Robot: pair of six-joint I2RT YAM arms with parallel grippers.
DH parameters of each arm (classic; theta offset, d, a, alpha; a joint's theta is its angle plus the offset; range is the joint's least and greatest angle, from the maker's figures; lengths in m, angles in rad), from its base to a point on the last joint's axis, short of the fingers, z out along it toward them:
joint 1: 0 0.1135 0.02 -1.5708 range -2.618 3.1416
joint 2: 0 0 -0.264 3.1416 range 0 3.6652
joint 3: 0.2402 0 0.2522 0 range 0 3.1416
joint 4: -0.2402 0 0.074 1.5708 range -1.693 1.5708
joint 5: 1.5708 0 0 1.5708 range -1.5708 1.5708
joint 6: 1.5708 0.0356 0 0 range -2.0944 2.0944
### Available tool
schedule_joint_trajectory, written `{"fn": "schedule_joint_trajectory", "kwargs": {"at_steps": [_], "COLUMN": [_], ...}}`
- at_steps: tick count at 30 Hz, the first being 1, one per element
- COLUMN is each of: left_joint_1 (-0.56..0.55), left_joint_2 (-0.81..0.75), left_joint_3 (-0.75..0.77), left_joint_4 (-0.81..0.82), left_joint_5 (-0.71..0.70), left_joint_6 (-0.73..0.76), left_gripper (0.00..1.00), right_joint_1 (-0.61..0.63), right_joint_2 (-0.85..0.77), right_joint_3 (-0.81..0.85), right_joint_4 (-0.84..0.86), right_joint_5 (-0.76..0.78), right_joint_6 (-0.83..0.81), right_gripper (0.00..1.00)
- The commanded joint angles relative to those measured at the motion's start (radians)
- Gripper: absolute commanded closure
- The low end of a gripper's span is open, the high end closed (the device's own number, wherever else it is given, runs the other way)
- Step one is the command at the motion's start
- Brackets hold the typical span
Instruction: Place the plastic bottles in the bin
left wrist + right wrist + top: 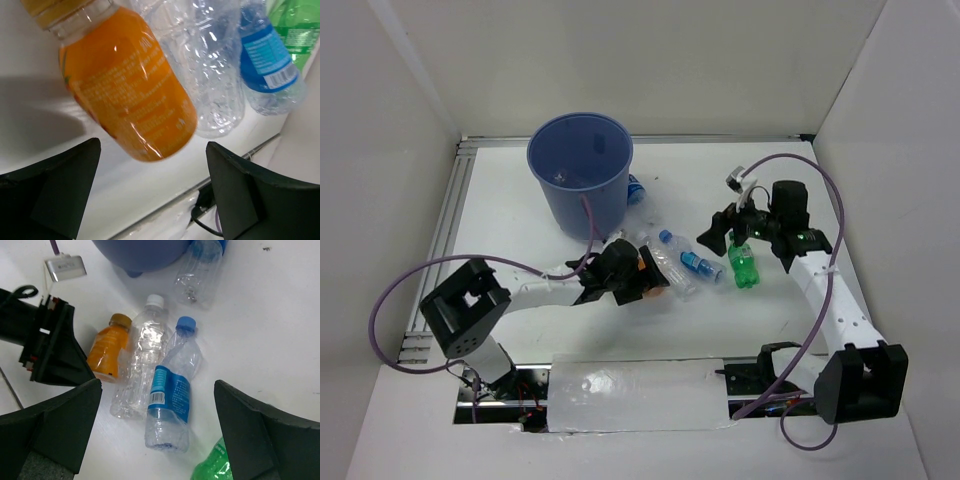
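I should next bring my right gripper over to the green bottle's upper half (738, 250), a little below the bottle's neck, and close it there.
The blue bin (582, 175) stands at the back left. An orange bottle (643, 264) lies in front of it, beside a clear white-capped bottle (668, 268), a clear blue-labelled bottle (694, 260) and a green bottle (744, 266). My left gripper (634, 278) is open, and the orange bottle (127, 85) lies just ahead of its fingers, not between them. My right gripper (725, 238) is open and hovers above the blue-labelled bottle (171, 392), with the green bottle (214, 468) at its right finger. Another clear bottle (199, 271) lies against the bin (142, 252).
White walls enclose the table on three sides. A rail runs along the left edge (445, 230). A white taped strip (640, 395) covers the near edge between the arm bases. The left arm's purple cable (588, 225) hangs in front of the bin.
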Motion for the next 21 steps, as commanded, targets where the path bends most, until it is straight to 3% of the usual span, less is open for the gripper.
{"fn": "schedule_joint_trajectory", "kwargs": {"at_steps": [1, 9, 21], "left_joint_1": [-0.014, -0.032, -0.020], "left_joint_2": [-0.082, -0.042, 0.095], "left_joint_3": [0.007, 0.097, 0.192], "left_joint_4": [-0.044, -0.174, -0.276], "left_joint_5": [-0.053, -0.200, -0.251], "left_joint_6": [-0.142, -0.235, -0.209], "left_gripper": [0.01, 0.01, 0.04], "right_joint_1": [-0.022, -0.062, -0.158], "right_joint_2": [-0.039, -0.058, -0.134], "right_joint_3": [-0.032, -0.052, -0.115], "right_joint_4": [-0.017, -0.026, -0.081], "right_joint_5": [-0.041, -0.072, -0.082], "right_joint_6": [-0.016, -0.016, -0.016], "right_gripper": [0.00, 0.00, 0.00]}}
